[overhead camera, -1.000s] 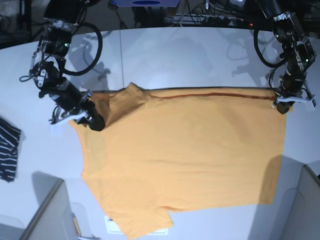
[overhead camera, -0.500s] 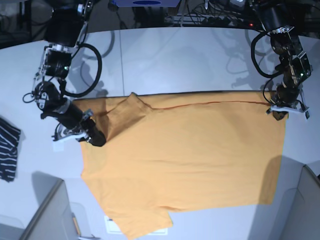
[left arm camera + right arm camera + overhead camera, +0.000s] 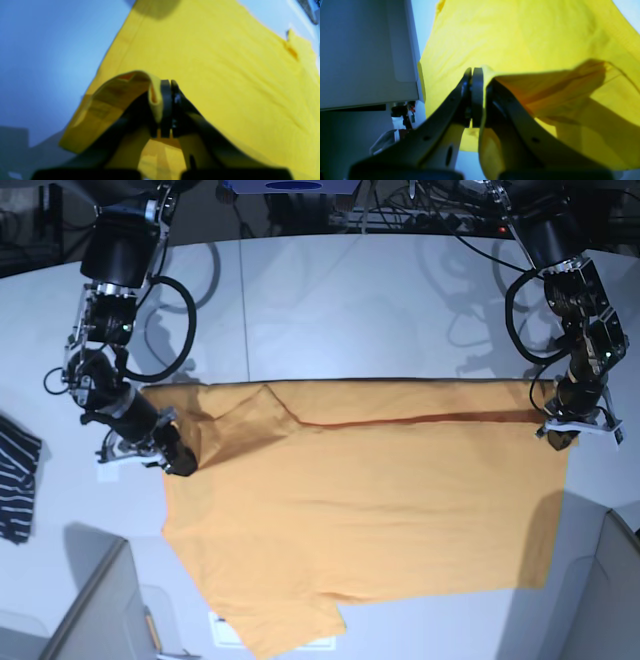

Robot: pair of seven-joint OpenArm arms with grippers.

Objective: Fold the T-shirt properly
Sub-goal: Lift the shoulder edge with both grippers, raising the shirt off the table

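My right gripper will let go of the lifted fold on the T-shirt's side edge (image 3: 180, 477) that faces the dark striped garment.
The orange-yellow T-shirt (image 3: 380, 510) lies spread on the white table (image 3: 330, 310), its far edge doubled over toward the front in a narrow band. On the base view's right, my left gripper (image 3: 562, 435) is shut on the shirt's right far corner. The left wrist view shows its fingertips (image 3: 167, 83) pinching a raised loop of the yellow T-shirt (image 3: 225, 62). On the base view's left, my right gripper (image 3: 178, 460) is shut on the cloth near the sleeve. Its closed tips (image 3: 476, 71) hold a lifted fold of the T-shirt (image 3: 495, 32).
A dark striped garment (image 3: 15, 480) lies at the table's left edge. Grey box corners stand at the front left (image 3: 90, 610) and front right (image 3: 610, 590); one box (image 3: 365, 50) is close beside my right gripper. Cables (image 3: 420, 215) run along the back edge.
Both grippers have moved toward the front of the table, pulling the shirt's far edge with them. The folded-over band along the top has grown wider.
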